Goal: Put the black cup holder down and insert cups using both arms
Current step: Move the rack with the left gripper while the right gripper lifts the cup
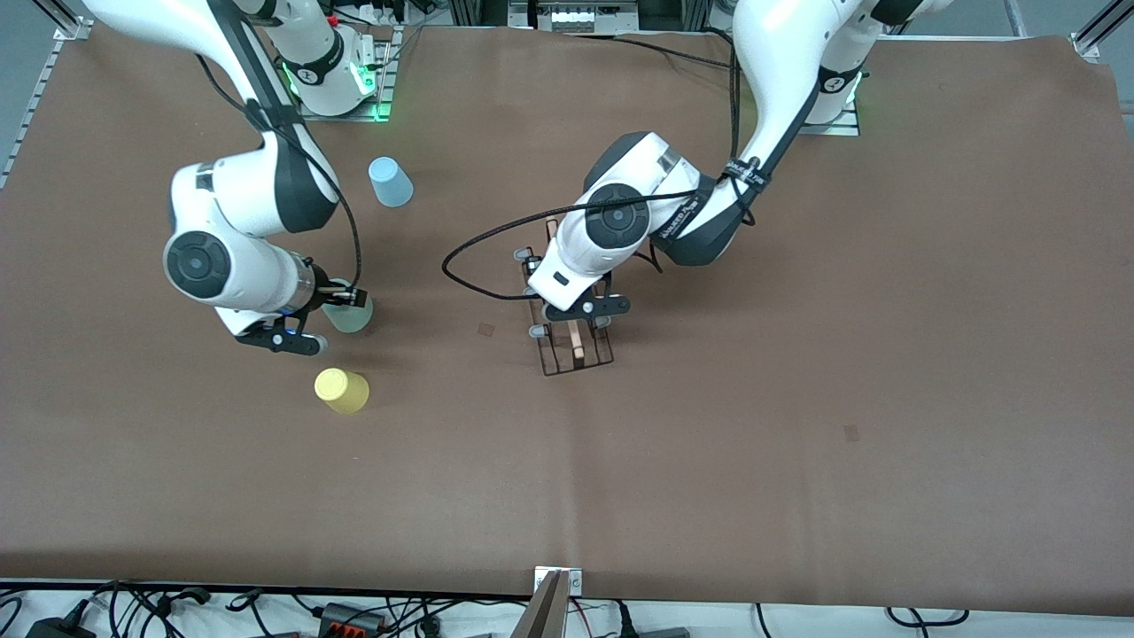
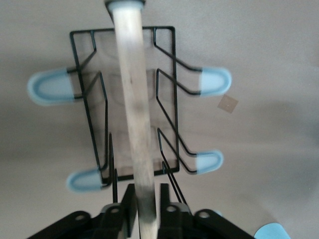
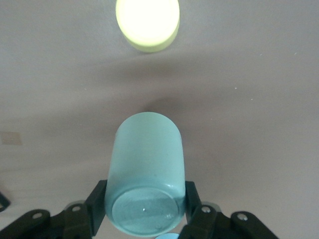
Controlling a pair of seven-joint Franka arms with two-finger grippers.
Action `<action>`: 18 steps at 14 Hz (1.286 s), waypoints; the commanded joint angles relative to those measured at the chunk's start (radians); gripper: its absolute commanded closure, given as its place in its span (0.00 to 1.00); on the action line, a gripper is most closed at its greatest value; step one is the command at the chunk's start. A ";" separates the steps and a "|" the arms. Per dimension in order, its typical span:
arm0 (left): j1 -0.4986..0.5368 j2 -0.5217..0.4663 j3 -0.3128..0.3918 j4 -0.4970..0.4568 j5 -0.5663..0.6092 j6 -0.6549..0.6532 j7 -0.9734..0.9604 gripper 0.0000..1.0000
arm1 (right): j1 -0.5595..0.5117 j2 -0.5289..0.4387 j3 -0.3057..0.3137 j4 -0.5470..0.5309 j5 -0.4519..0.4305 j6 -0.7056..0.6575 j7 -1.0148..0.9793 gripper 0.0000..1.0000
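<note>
The robot's right gripper should release the mint green cup, now tilted just above the table, on the holder's pale-tipped peg (image 1: pixel 522 267) closest to the robot's base, on the side facing the light blue cup.
The black cup holder (image 1: pixel 578 353) stands on the brown table near its middle. My left gripper (image 1: pixel 578 317) is over it and shut on its wooden rod handle (image 2: pixel 132 99); the wire frame (image 2: pixel 89 114) and pale-tipped pegs (image 2: pixel 50 87) spread below my left gripper (image 2: pixel 147 201). My right gripper (image 1: pixel 340 301) is shut on the mint green cup (image 1: pixel 351 314), gripping it near its base (image 3: pixel 145 164), tilted just above the table. The yellow cup (image 1: pixel 342 390) stands upside down nearer the camera, also in the right wrist view (image 3: pixel 147 22). The light blue cup (image 1: pixel 390 182) stands upside down farther back.
A black cable (image 1: pixel 461 266) loops from the left arm over the table beside the holder. Small tape squares (image 1: pixel 486 329) (image 1: pixel 851 432) lie on the table. A metal bracket (image 1: pixel 556 585) sits at the table's near edge.
</note>
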 commanded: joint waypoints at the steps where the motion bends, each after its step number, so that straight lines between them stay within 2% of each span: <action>1: -0.012 -0.001 0.015 0.043 0.000 -0.008 0.001 0.00 | -0.007 0.000 0.003 0.049 0.017 -0.038 -0.008 0.62; 2: 0.000 -0.041 0.020 0.044 0.007 -0.032 0.001 0.00 | -0.006 0.001 0.003 0.060 0.017 -0.040 -0.011 0.62; 4: 0.106 -0.095 0.006 0.049 0.008 -0.147 0.018 0.00 | -0.001 0.003 0.010 0.064 0.020 -0.040 0.000 0.62; 6: 0.172 -0.135 0.009 0.047 0.010 -0.199 0.122 0.00 | 0.036 0.001 0.013 0.096 0.023 -0.067 -0.003 0.62; 10: 0.295 -0.144 0.019 0.046 0.063 -0.273 0.136 0.00 | 0.163 0.004 0.012 0.172 0.199 -0.137 0.009 0.62; 13: 0.399 -0.199 0.026 0.037 0.094 -0.325 0.261 0.00 | 0.284 0.009 0.012 0.193 0.201 -0.134 0.093 0.62; 14: 0.421 -0.231 0.044 0.011 0.105 -0.344 0.315 0.00 | 0.310 0.012 0.012 0.202 0.201 -0.130 0.109 0.62; 16: 0.433 -0.294 0.138 -0.044 0.143 -0.371 0.334 0.00 | 0.359 0.035 0.012 0.219 0.202 -0.124 0.155 0.62; 18: 0.433 -0.357 0.233 -0.051 0.158 -0.387 0.374 0.00 | 0.387 0.064 0.012 0.247 0.198 -0.123 0.178 0.62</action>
